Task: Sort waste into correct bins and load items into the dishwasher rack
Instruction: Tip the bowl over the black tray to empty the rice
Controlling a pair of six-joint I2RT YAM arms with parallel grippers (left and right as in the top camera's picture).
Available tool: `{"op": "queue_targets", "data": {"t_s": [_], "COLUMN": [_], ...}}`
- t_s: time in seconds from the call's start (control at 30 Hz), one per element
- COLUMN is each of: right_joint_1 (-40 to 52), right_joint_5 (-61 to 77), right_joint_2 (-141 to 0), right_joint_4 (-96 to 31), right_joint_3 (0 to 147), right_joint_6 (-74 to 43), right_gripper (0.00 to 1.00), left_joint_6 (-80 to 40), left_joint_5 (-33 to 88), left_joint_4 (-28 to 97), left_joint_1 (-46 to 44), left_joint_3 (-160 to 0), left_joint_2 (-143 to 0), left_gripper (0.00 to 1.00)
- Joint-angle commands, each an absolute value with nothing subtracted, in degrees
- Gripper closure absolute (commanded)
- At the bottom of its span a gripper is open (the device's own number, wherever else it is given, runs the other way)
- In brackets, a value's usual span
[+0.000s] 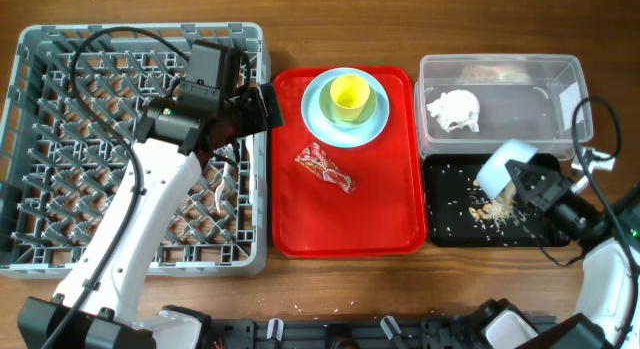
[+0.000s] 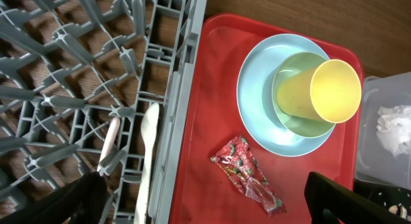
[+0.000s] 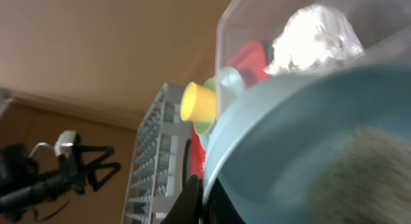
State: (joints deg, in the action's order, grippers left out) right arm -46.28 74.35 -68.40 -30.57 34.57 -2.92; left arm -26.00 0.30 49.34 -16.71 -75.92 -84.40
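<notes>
I should set the light blue bowl on the red tray (image 1: 338, 212) just below the red wrapper with my right gripper.
My right gripper (image 1: 522, 181) is shut on the rim of a light blue bowl (image 1: 499, 162), tilted over the black tray (image 1: 445, 224), where rice-like scraps (image 1: 488, 209) lie. The bowl (image 3: 308, 153) fills the right wrist view, with my finger (image 3: 204, 199) on its rim. A crumpled napkin (image 1: 455, 109) lies in the clear tub (image 1: 560, 114). A yellow cup (image 1: 349, 94) stands in a pale green bowl on the light blue plate (image 1: 318, 117). A red wrapper (image 2: 247, 174) lies below them. My left gripper (image 2: 205, 208) is open over the dishwasher rack's (image 1: 60, 139) right edge.
The plate, cup and wrapper sit on a red tray (image 1: 390, 219) between the rack and the bins. Two white plastic utensils (image 2: 148, 147) lie in the rack near its right wall. The left arm and its cable cross the rack.
</notes>
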Motion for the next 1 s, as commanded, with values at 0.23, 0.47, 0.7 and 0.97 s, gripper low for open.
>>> {"op": "queue_targets", "data": {"t_s": [0.23,0.47,0.7,0.97], "right_joint_1": [-52.05,-52.53,-52.53,-52.53], "right_joint_5": [92.97,92.99,93.01,92.99], "right_joint_2": [-68.47,-68.47,-68.47,-68.47], "right_joint_4": [-22.46,-23.51,-24.32,-23.75], "right_joint_3": [31.4,31.4,31.4,31.4], "right_joint_6": [-6.96,-10.68,-10.96,-13.58], "right_gripper": [0.96,0.96,0.96,0.96], "left_joint_6": [-25.71,-25.71,-25.71,-25.71], "left_joint_5": [-0.05,-0.08,-0.08,-0.05], "left_joint_4": [49.36,49.34,49.34,49.34], "left_joint_1": [-16.45,-16.43,-16.43,-16.43], "left_joint_3": [-76.42,-76.42,-76.42,-76.42], "left_joint_2": [-83.26,-83.26,-83.26,-83.26], "left_gripper": [0.0,0.0,0.0,0.0]}}
